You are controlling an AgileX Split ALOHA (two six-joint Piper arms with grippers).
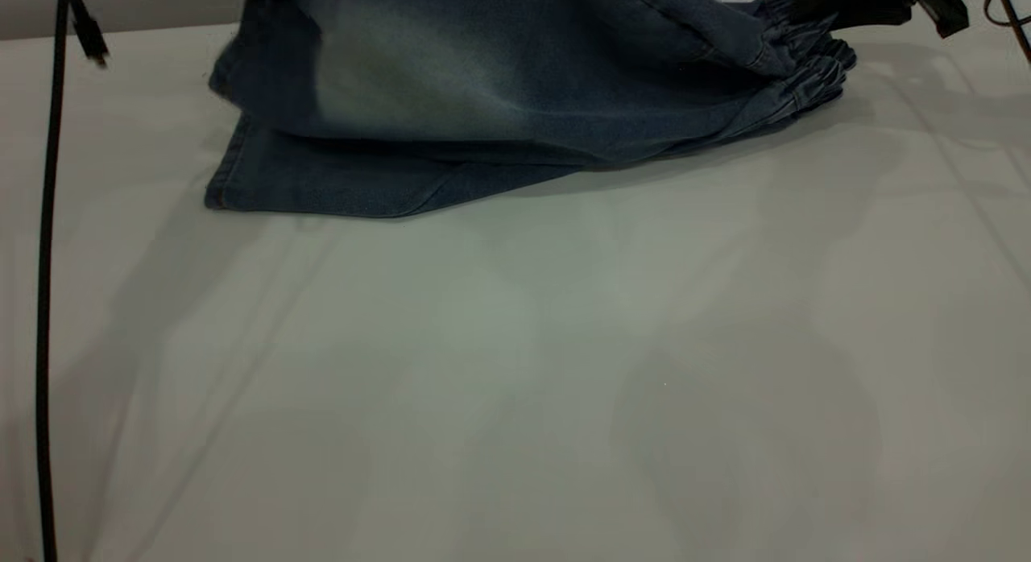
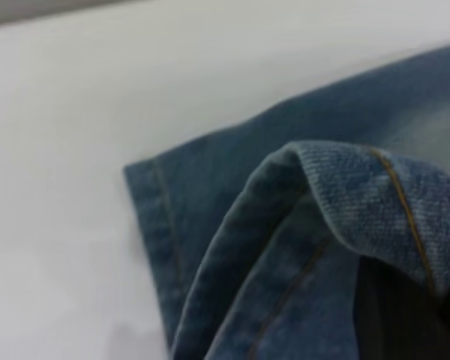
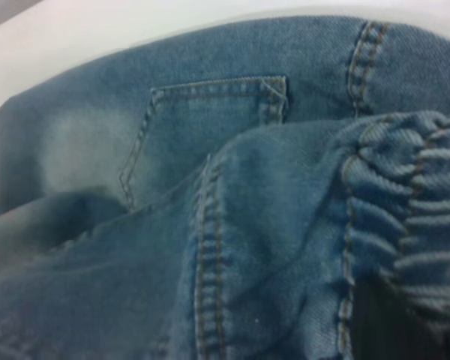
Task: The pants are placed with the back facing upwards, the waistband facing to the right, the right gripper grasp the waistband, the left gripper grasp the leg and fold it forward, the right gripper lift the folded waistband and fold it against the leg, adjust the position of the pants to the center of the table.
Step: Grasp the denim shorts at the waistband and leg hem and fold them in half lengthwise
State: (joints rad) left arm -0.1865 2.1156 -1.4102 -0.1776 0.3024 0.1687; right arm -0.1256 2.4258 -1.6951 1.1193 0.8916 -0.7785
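The robot's left gripper should release the upper leg's hem on the lower leg point(image 1: 261, 65) point(image 2: 161, 217), toward the far edge of the table.
The blue denim pants point(image 1: 483, 87) hang lifted at the far side of the table, with the waistband point(image 1: 805, 63) to the right. One leg's hem point(image 1: 233, 175) still lies flat on the table. My right gripper point(image 1: 854, 6) is shut on the elastic waistband point(image 3: 412, 195); its dark finger point(image 3: 390, 322) shows under the gathered cloth, near a back pocket point(image 3: 210, 127). In the left wrist view the upper leg's hem point(image 2: 360, 187) is folded over my left gripper's dark finger point(image 2: 394, 315), raised above the lower leg point(image 2: 195, 202). The exterior view's top edge cuts off the left gripper.
The white table point(image 1: 515, 385) stretches wide in front of the pants. A black cable point(image 1: 48, 264) hangs down along the far left. Another cable point(image 1: 1011, 14) shows at the top right corner.
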